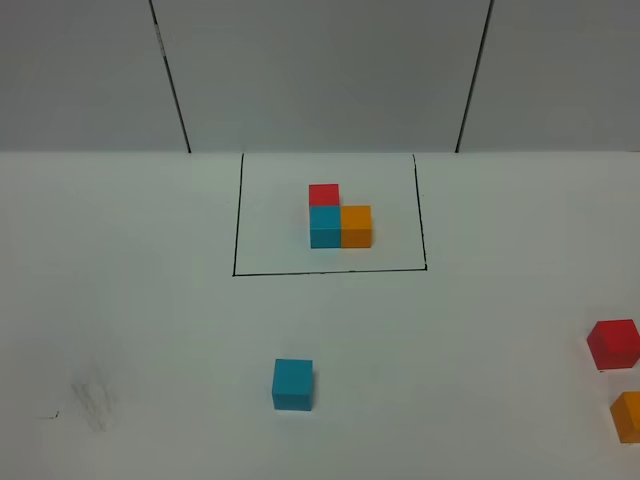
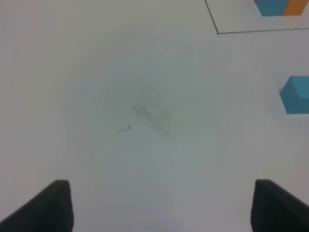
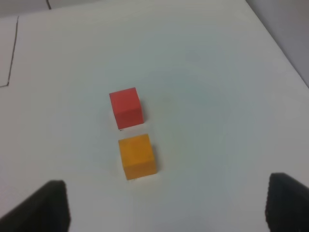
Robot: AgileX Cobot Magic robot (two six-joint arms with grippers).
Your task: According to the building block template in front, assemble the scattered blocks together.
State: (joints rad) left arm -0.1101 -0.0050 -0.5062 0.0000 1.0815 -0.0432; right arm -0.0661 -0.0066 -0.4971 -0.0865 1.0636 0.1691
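I will next move my right gripper to the scattered orange cube beside the scattered red cube and close it on the orange cube's opposite sides [image 1: 628, 417] [image 3: 137, 157].
The building block template [image 1: 339, 221] is an L of a red, a cyan-blue and an orange cube inside a thin black rectangle [image 1: 238, 215] at the table's middle back. Of the scattered blocks, the cyan-blue cube [image 1: 292, 384] sits alone in front of the frame; it also shows at the edge of the left wrist view [image 2: 295, 94]. The red cube [image 1: 613, 344] [image 3: 126, 107] and the orange cube [image 1: 628, 416] [image 3: 137, 156] lie close together at the right. My left gripper [image 2: 161, 205] and right gripper [image 3: 169, 203] are both open and hold nothing.
The white table [image 1: 150, 330] carries a faint grey smudge [image 1: 92, 405] at the front left. A grey wall with two dark seams [image 1: 170, 75] rises behind it. The table's right edge [image 3: 280, 43] runs well away from the red and orange cubes.
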